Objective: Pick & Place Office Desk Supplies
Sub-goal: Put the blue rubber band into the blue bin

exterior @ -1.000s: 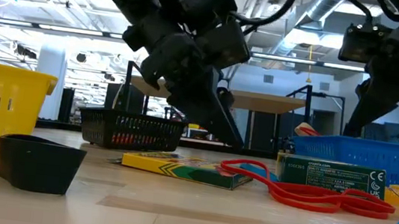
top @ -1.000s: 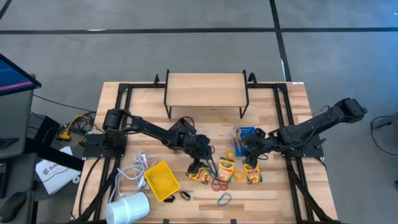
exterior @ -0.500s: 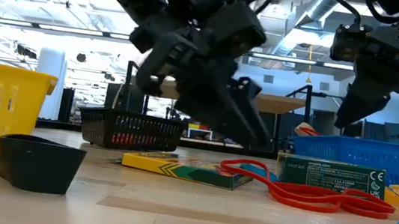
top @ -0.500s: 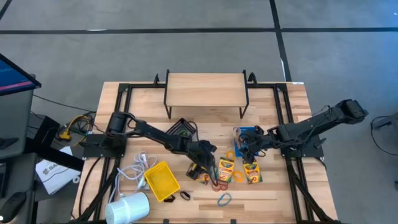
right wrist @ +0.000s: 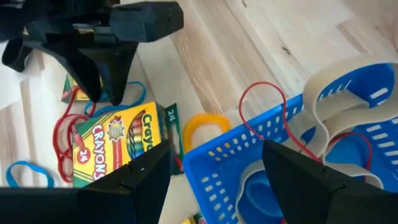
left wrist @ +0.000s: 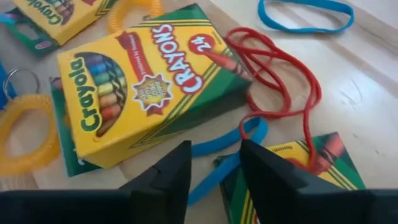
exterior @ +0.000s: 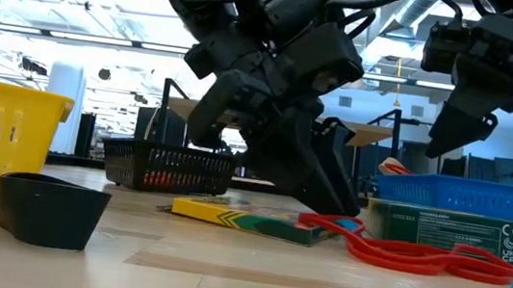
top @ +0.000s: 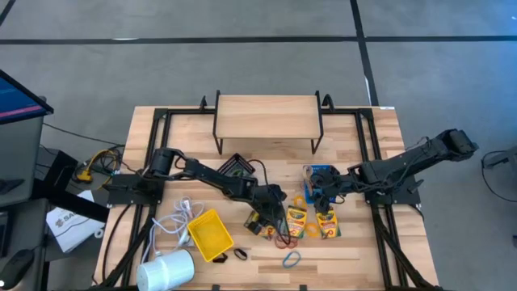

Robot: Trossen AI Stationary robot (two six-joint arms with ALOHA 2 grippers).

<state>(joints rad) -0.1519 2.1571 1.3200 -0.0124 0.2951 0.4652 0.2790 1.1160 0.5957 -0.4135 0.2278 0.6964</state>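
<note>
The red band crosses the blue band's looped end at my left gripper, so that gripper should open and take the blue band by its free side (left wrist: 204, 147).
My left gripper (top: 275, 224) is down among the supplies at the table's middle. It is closing, and its fingers stand on either side of a blue rubber band (left wrist: 219, 148). Whether they touch the band I cannot tell. A yellow crayon box (left wrist: 143, 93) lies just beyond the fingers, flat on the table with its end flap open. Red bands (left wrist: 280, 81) loop beside it. My right gripper (right wrist: 217, 180) hovers open over the blue bin (right wrist: 311, 155), which holds bands. More crayon boxes (top: 327, 225) lie near the bin.
A yellow bin (top: 210, 234), a white cylinder (top: 170, 271) and a white coiled cable (top: 182, 217) sit near left. The black bin (top: 236, 167) stands behind the left arm, and a wooden riser (top: 266, 117) stands at the far edge. A loose blue band (top: 291, 259) and a dark clip (top: 241, 254) lie near the front.
My left gripper has moved toward the table's right and down among the crayon boxes and bands, rolling as it went. The green-sided crayon box beside it has slid a little to the right. My right gripper has tipped slightly over the blue bin.
</note>
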